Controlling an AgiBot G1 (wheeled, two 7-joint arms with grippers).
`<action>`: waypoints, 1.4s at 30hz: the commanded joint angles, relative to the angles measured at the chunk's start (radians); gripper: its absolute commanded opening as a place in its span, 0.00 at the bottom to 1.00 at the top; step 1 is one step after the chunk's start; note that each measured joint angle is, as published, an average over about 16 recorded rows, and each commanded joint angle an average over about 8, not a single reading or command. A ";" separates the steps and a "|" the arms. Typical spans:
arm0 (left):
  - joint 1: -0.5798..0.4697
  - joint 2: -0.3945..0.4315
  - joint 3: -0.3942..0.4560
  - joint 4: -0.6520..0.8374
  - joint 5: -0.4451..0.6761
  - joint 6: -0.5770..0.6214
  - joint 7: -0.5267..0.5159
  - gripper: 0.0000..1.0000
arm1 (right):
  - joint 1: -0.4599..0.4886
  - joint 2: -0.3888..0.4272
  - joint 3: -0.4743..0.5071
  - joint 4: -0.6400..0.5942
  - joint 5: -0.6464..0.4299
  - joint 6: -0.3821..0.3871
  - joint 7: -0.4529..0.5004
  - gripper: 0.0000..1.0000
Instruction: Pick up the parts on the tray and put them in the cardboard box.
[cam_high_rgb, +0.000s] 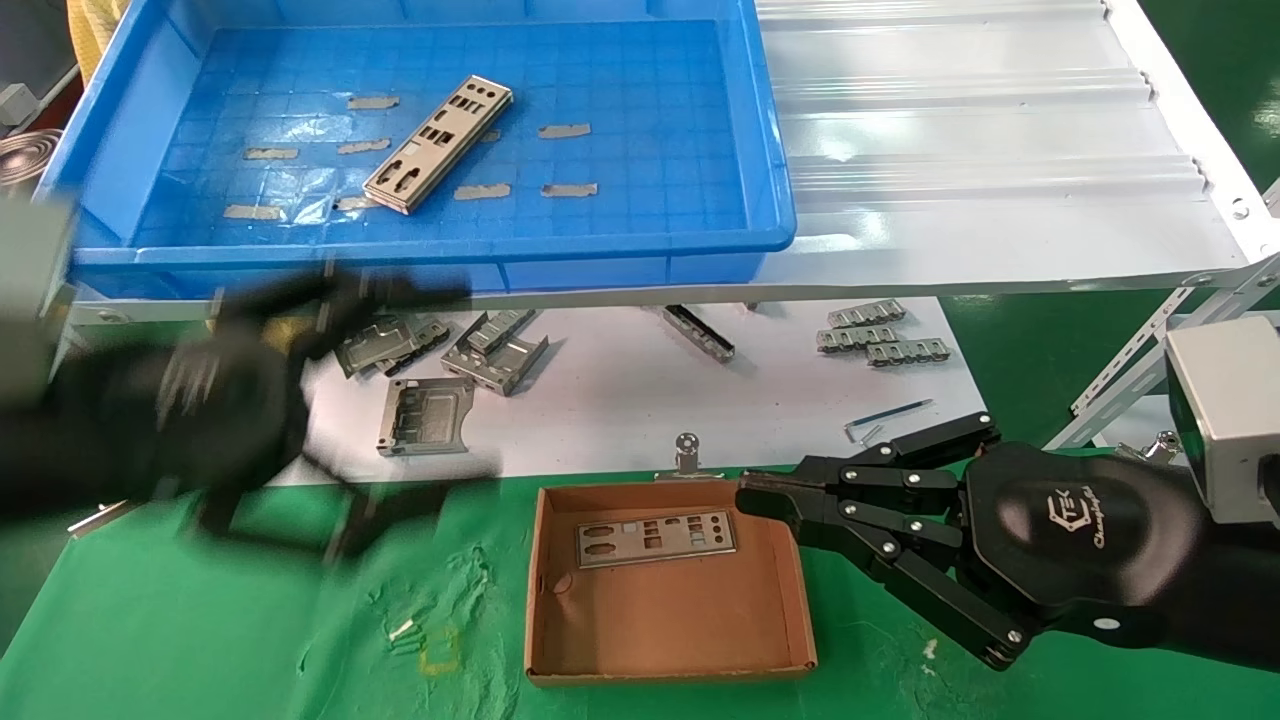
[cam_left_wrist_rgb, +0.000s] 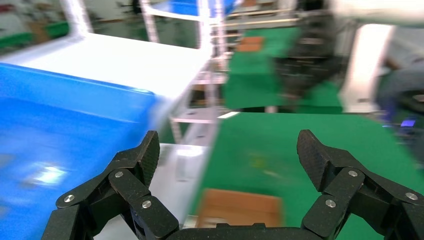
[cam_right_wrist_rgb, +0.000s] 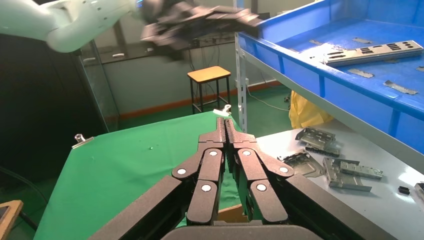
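Note:
I should close my left gripper on the long sides (cam_high_rgb: 461, 112) of the silver plate that is in the blue tray, close to the round holes in the plate.
A stack of silver plates (cam_high_rgb: 438, 143) lies slanted on the floor of the blue tray (cam_high_rgb: 770, 180); it also shows in the right wrist view (cam_right_wrist_rgb: 372, 52). Another plate (cam_high_rgb: 655, 538) lies flat in the cardboard box (cam_high_rgb: 665, 620) on the green mat. My left gripper (cam_high_rgb: 475, 387) is open and empty, blurred, in the air between the tray's front rim and the box. In the left wrist view its fingers (cam_left_wrist_rgb: 145, 155) stand wide apart over the tray (cam_left_wrist_rgb: 60, 125) and the box (cam_left_wrist_rgb: 237, 207). My right gripper (cam_high_rgb: 745, 495) is shut and empty beside the box's right wall.
Bent grey brackets (cam_high_rgb: 445, 355) and ridged connector strips (cam_high_rgb: 880, 335) lie on the white table below the tray. A white ribbed panel (cam_high_rgb: 980, 130) is right of the tray. A hex key (cam_high_rgb: 890, 415) and a metal clip (cam_high_rgb: 687, 452) lie near the box.

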 joint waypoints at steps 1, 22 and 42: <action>-0.074 0.034 0.016 0.040 0.051 -0.028 -0.004 1.00 | 0.000 0.000 0.000 0.000 0.000 0.000 0.000 0.00; -0.630 0.445 0.221 0.932 0.484 -0.368 0.110 1.00 | 0.000 0.000 0.000 0.000 0.000 0.000 0.000 0.44; -0.680 0.471 0.216 1.078 0.476 -0.302 0.126 0.00 | 0.000 0.000 0.000 0.000 0.000 0.000 0.000 1.00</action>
